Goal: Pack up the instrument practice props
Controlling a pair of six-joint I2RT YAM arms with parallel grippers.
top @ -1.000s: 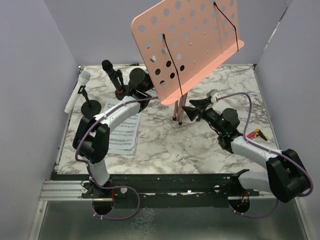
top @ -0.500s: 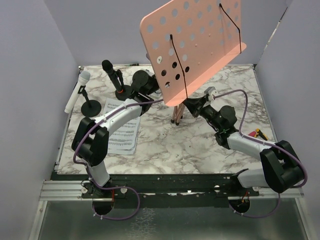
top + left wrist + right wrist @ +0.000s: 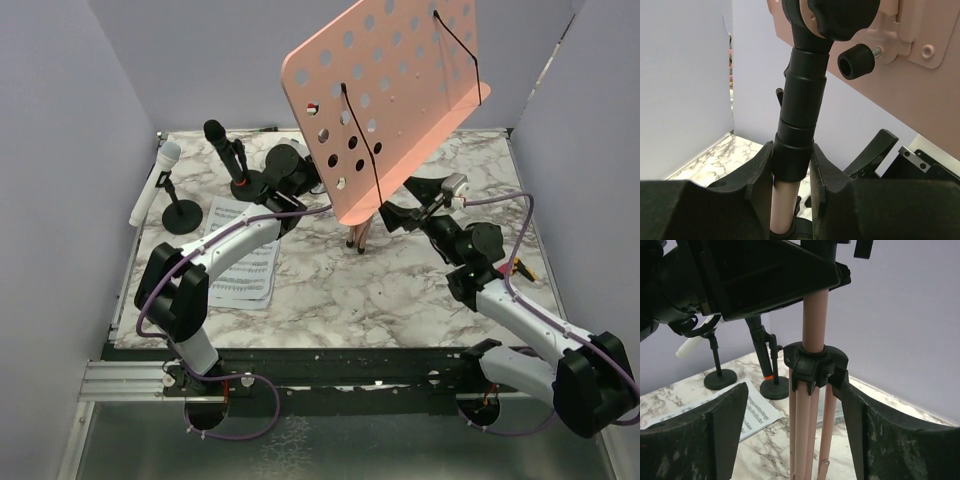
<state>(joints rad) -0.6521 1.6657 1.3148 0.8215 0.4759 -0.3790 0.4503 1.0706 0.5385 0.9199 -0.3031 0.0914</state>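
Observation:
My right gripper is going to close on the top of the folded pink legs [image 3: 363, 228] [image 3: 809, 402] of the stand, below the black leg hub.
The pink perforated board [image 3: 395, 85] stands tilted on its folded pink tripod legs [image 3: 360, 232] at the table's middle back. My left gripper [image 3: 792, 172] is shut on the stand's pole [image 3: 799, 130] at its black collar, below the board. My right gripper [image 3: 792, 415] is open just short of the folded legs [image 3: 810, 430], its fingers apart and pointing just under the black leg hub [image 3: 815, 365]. The black microphone [image 3: 222, 143] and the white microphone [image 3: 152, 182] sit in black round-based holders [image 3: 182, 216] at the back left. Sheet-music pages [image 3: 240, 262] lie flat on the table.
A small yellow and red object [image 3: 522, 268] lies near the right edge. Purple walls close in the marble table [image 3: 330, 290] on the left, back and right. Both arms reach to the stand from either side.
The board has swung more upright and shifted right. My right arm has risen, its jaws opening wider but not yet around the legs. My left gripper keeps its hold on the pole.

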